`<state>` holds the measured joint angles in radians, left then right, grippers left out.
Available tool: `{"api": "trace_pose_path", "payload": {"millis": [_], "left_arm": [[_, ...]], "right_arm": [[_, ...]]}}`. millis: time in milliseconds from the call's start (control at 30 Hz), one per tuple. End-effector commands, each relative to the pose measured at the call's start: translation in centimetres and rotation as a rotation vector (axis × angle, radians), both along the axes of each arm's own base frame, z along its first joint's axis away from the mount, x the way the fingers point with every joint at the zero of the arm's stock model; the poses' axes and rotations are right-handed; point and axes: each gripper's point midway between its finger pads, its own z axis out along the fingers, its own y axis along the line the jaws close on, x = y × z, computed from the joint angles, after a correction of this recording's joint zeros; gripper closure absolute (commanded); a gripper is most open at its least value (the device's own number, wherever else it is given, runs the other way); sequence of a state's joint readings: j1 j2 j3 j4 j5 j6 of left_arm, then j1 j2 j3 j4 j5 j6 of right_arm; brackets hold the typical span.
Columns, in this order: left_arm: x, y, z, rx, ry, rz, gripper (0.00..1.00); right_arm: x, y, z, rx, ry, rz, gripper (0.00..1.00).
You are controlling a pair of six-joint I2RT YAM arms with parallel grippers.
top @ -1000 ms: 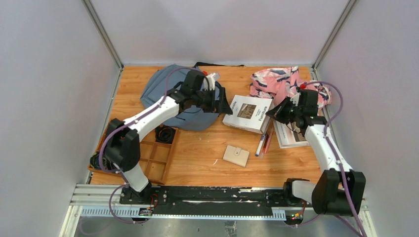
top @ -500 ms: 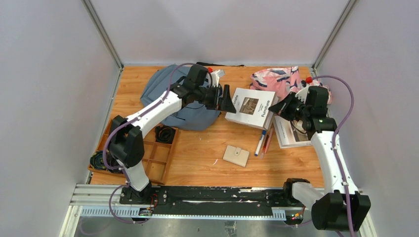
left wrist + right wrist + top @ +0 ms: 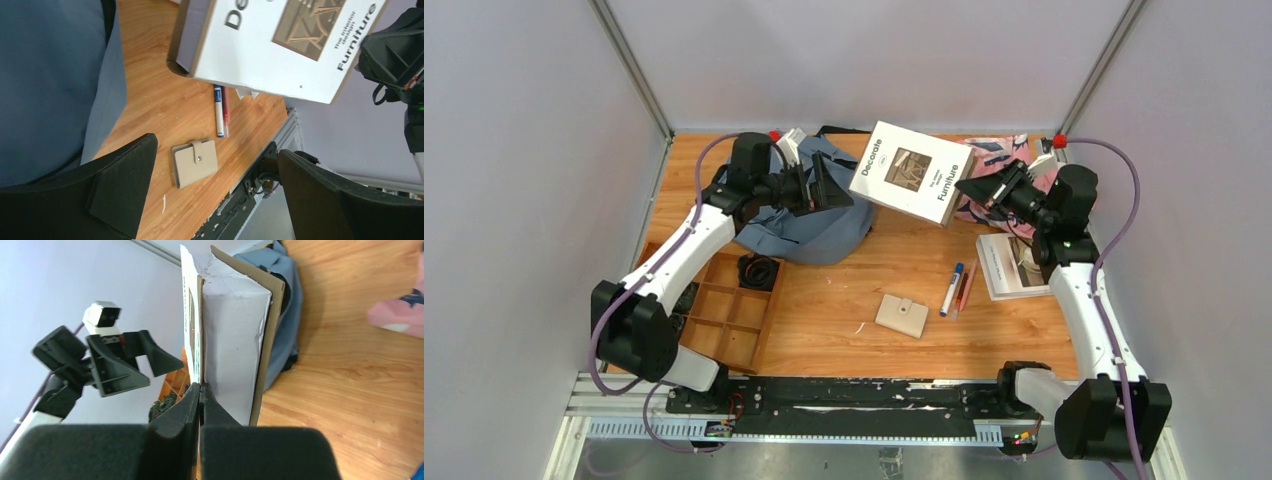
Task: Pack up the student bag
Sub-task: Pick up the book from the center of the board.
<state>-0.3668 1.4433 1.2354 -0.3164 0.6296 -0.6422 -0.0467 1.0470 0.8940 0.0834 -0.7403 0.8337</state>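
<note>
The white book's front cover is all my right gripper pinches, so my left gripper should hold the white book while my right gripper takes both its covers (image 3: 235,352).
The student bag (image 3: 809,228), grey-blue, lies at the back left of the table; it also shows in the left wrist view (image 3: 45,75) and in the right wrist view (image 3: 287,310). My right gripper (image 3: 976,188) is shut on the edge of a thick white book (image 3: 914,178) titled "Furniture" and holds it in the air, tilted, right of the bag. In the right wrist view the jaws (image 3: 200,388) pinch the book's front cover (image 3: 192,325). My left gripper (image 3: 829,185) is wide open and empty above the bag's right side, facing the book (image 3: 280,45).
A beige snap wallet (image 3: 902,315) and two pens (image 3: 955,288) lie mid-table. A thin booklet (image 3: 1009,268) lies at the right, a pink patterned cloth (image 3: 996,160) behind it. A wooden compartment tray (image 3: 734,318) and a black cable coil (image 3: 759,270) are at the left.
My right gripper has lifted the white book off the table and carried it up and left toward the bag. My left arm has swung back left over the bag, jaws open.
</note>
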Motion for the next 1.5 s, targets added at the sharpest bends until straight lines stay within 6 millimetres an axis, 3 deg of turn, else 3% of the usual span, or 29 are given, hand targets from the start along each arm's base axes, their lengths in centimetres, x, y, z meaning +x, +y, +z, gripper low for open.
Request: {"api": "trace_pose_path", "payload": {"millis": [0, 267, 667, 867, 967, 1133, 1300, 1367, 1433, 1467], "left_arm": [[0.6, 0.9, 0.4, -0.085, -0.010, -0.038, 0.00], [-0.9, -0.5, 2.8, -0.253, -0.078, -0.198, 0.00], [0.0, -0.8, 1.7, -0.303, -0.023, -0.205, 0.00], [0.4, -1.2, 4.2, -0.361, -0.060, -0.230, 0.01], [0.5, -1.5, 6.2, -0.422, -0.070, -0.240, 0.12], [0.3, -1.6, 8.2, -0.485, -0.082, -0.244, 0.41], [0.3, -1.3, 7.9, -0.502, -0.070, -0.213, 0.71], [0.4, -1.1, 8.1, -0.518, -0.064, -0.210, 0.75], [0.2, -1.0, 8.6, -0.541, -0.073, -0.221, 0.77], [0.1, -0.9, 9.1, -0.561, -0.084, -0.230, 0.77]], "right_arm": [[-1.0, 1.3, 4.6, 0.071, -0.147, 0.101, 1.00], [-2.2, 2.5, 5.9, 0.102, -0.172, 0.185, 1.00], [-2.8, 4.7, 6.2, 0.185, -0.132, 0.380, 1.00], [-3.2, 6.8, 5.1, 0.201, -0.088, 0.502, 1.00], [-3.1, 7.2, 4.3, 0.194, -0.070, 0.542, 1.00], [-2.2, 7.3, 2.8, 0.194, -0.019, 0.541, 1.00], [-1.4, 7.2, 1.6, 0.203, 0.007, 0.524, 1.00], [-1.3, 7.3, 0.9, 0.206, 0.026, 0.529, 0.82], [-1.4, 7.3, 0.8, 0.195, 0.004, 0.545, 0.44], [-1.6, 7.2, 0.7, 0.183, -0.008, 0.549, 0.31]]}}
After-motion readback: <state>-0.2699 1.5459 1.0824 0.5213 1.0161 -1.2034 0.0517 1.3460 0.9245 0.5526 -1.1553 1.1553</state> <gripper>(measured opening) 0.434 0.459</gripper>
